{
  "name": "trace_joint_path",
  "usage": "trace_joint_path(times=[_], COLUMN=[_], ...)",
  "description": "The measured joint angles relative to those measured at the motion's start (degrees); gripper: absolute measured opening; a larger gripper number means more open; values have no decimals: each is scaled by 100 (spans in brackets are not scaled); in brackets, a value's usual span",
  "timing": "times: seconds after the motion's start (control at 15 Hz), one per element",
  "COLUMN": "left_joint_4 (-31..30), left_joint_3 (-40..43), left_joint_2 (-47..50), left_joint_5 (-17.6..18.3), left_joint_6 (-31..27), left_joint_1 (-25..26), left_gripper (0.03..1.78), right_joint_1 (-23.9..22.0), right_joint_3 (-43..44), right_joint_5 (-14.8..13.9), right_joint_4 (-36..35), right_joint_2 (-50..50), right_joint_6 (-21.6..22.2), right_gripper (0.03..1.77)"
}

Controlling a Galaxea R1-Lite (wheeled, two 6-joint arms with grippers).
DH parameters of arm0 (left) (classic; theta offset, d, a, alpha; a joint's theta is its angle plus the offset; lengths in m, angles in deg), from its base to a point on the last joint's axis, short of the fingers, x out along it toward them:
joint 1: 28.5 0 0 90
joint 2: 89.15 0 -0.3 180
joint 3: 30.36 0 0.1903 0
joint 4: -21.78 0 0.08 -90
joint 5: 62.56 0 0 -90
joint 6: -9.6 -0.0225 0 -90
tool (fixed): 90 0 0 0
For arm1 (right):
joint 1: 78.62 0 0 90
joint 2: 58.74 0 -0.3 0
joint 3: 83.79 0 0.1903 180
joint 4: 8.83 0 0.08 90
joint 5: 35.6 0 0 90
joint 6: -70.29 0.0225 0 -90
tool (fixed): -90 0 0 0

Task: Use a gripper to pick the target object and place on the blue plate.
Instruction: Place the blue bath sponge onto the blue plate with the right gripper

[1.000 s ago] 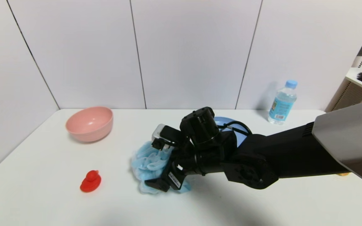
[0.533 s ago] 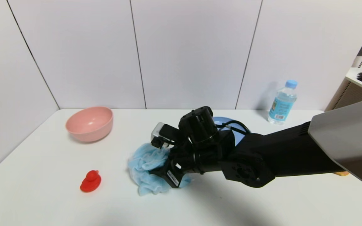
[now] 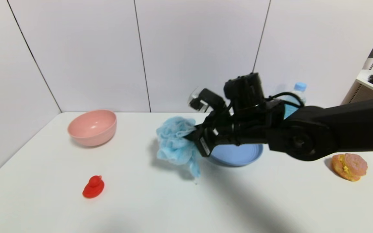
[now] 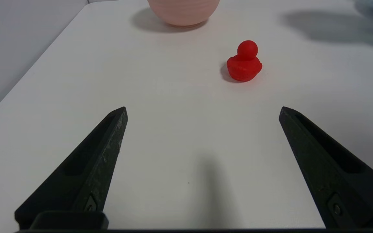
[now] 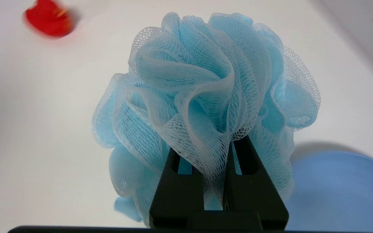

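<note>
Next, my right gripper lets go of the light blue bath pouf in the middle of the blue plate (image 3: pixel 233 138).
The light blue mesh bath pouf (image 3: pixel 176 142) hangs in the air above the table, just left of the blue plate (image 3: pixel 238 154). My right gripper (image 3: pixel 191 136) is shut on the pouf, its two black fingers pinching a fold of mesh (image 5: pixel 210 152). In the right wrist view the pouf (image 5: pixel 206 94) fills the middle and the blue plate (image 5: pixel 342 191) shows beside it. My left gripper (image 4: pixel 202 110) stands open low over the table's near left part, with nothing between its fingers; it does not show in the head view.
A pink bowl (image 3: pixel 92 127) stands at the back left and a red duck (image 3: pixel 93 187) sits front left, also seen as a red duck (image 4: pixel 244 63) ahead of the left gripper. A toy burger (image 3: pixel 349 166) lies at the right. A water bottle (image 3: pixel 298 89) stands behind the right arm.
My right gripper has closed on the pouf, lifted it off the table and carried it back and to the right, toward the blue plate. The plate is still partly hidden by the arm, but the burger is now uncovered.
</note>
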Motion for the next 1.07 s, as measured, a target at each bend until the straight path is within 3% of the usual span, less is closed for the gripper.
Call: trace_joint_path(times=[0.27, 0.47, 0.73, 1.07], left_joint_4=[-1, -1, -1, -1], left_joint_3=[0, 0, 0, 0], left_joint_2=[0, 0, 0, 0], left_joint_5=[0, 0, 0, 0], left_joint_6=[0, -2, -2, -2], left_joint_1=[0, 0, 0, 0], left_gripper=[169, 169, 169, 169], right_joint_1=[-1167, -1777, -1927, -1798], right_joint_3=[127, 243, 121, 62], right_joint_5=[20, -10, 22, 12], right_joint_4=[79, 291, 1157, 1153], right_joint_2=[567, 641, 507, -6], right_joint_6=[-9, -55, -63, -260], right_gripper=[21, 21, 21, 21])
